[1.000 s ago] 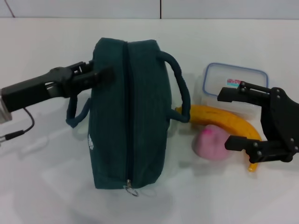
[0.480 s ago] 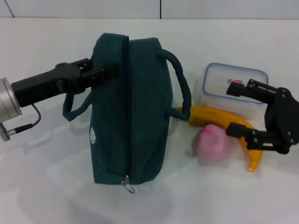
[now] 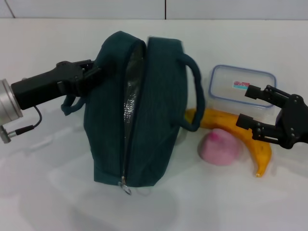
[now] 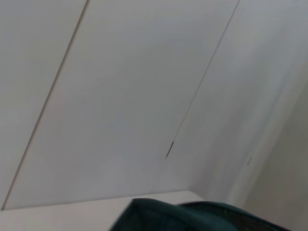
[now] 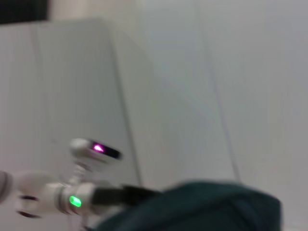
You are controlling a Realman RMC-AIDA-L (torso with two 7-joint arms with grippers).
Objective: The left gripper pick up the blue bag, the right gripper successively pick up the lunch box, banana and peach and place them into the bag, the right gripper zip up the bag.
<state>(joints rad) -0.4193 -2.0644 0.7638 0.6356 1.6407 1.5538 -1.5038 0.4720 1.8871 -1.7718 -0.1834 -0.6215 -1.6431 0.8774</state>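
The robot's right gripper should next close on the short side of the lunch box (image 3: 275, 84), the one that is farthest from the blue bag.
The blue bag (image 3: 144, 110) stands in the middle of the table in the head view. Its zipper gapes at the top and shows silver lining. My left gripper (image 3: 91, 73) is shut on the bag's upper left side, above one handle. My right gripper (image 3: 248, 107) is open and empty. It hovers over the banana (image 3: 217, 119), in front of the lunch box (image 3: 240, 85). The peach (image 3: 220, 147) lies against the banana, right of the bag. The bag's top also shows in the left wrist view (image 4: 202, 216) and in the right wrist view (image 5: 202, 207).
The white table (image 3: 48, 192) has free room in front and to the left. The zipper's ring pull (image 3: 125, 188) hangs at the bag's near end. A cable (image 3: 26, 129) trails from the left wrist. The left arm's green light (image 5: 74, 201) shows in the right wrist view.
The bag has tilted and shifted right, and its zipper mouth has spread open, showing the foil lining. My right gripper has drawn back to the right, still open.
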